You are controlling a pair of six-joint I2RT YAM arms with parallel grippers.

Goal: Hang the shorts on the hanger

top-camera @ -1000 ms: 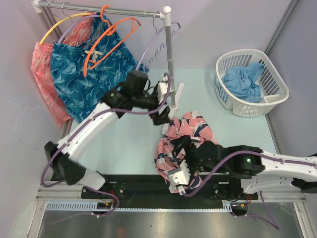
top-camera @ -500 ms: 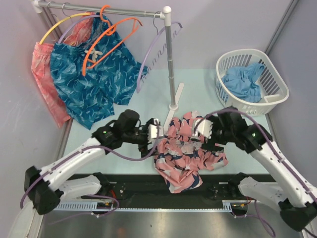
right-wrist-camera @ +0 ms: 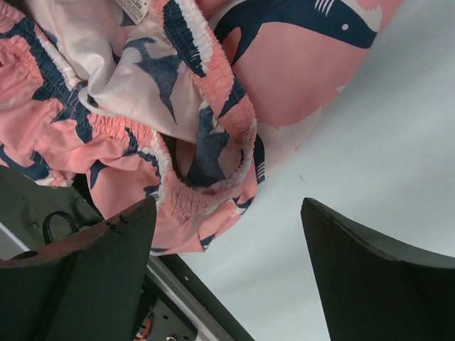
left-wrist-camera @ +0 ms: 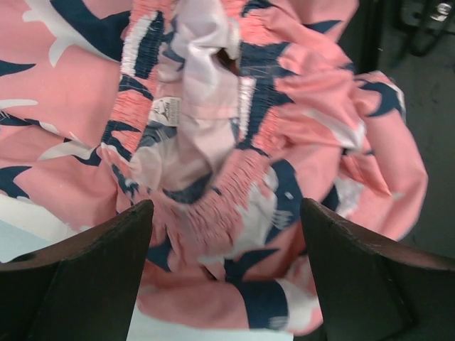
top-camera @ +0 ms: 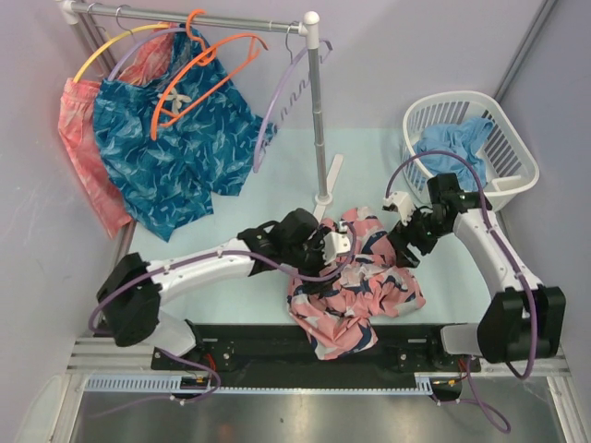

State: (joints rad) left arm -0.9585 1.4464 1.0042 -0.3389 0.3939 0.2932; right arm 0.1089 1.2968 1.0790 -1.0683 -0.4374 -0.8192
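I can see the shorts' waistband lying bunched below my grippers, so next I take the waistband's folded end (left-wrist-camera: 213,222) with my left gripper and stretch it away from my right gripper.
The shorts (top-camera: 355,281) lie crumpled on the table near its front edge, salmon-pink with navy and white shapes. My left gripper (top-camera: 338,245) is open at their left upper edge; in the left wrist view its gripper (left-wrist-camera: 227,273) is spread wide just above the elastic waistband (left-wrist-camera: 206,206), and nothing is held. My right gripper (top-camera: 406,242) is open at the right side of the shorts; in the right wrist view it (right-wrist-camera: 227,266) hangs over bare table, with the waistband (right-wrist-camera: 213,192) just ahead of it. The orange hanger (top-camera: 242,37) hangs empty on the rack.
A clothes rack with a grey upright pole (top-camera: 319,120) stands at the back left. It holds teal-blue shorts (top-camera: 175,152), a coral garment (top-camera: 78,138), lavender hangers (top-camera: 282,97) and a yellow hanger (top-camera: 106,48). A white basket (top-camera: 506,148) with blue cloth stands at the back right.
My left arm has come down from the rack to the left edge of the shorts. My right arm has swung from the near edge to their right side. The shorts have stayed crumpled in the same place.
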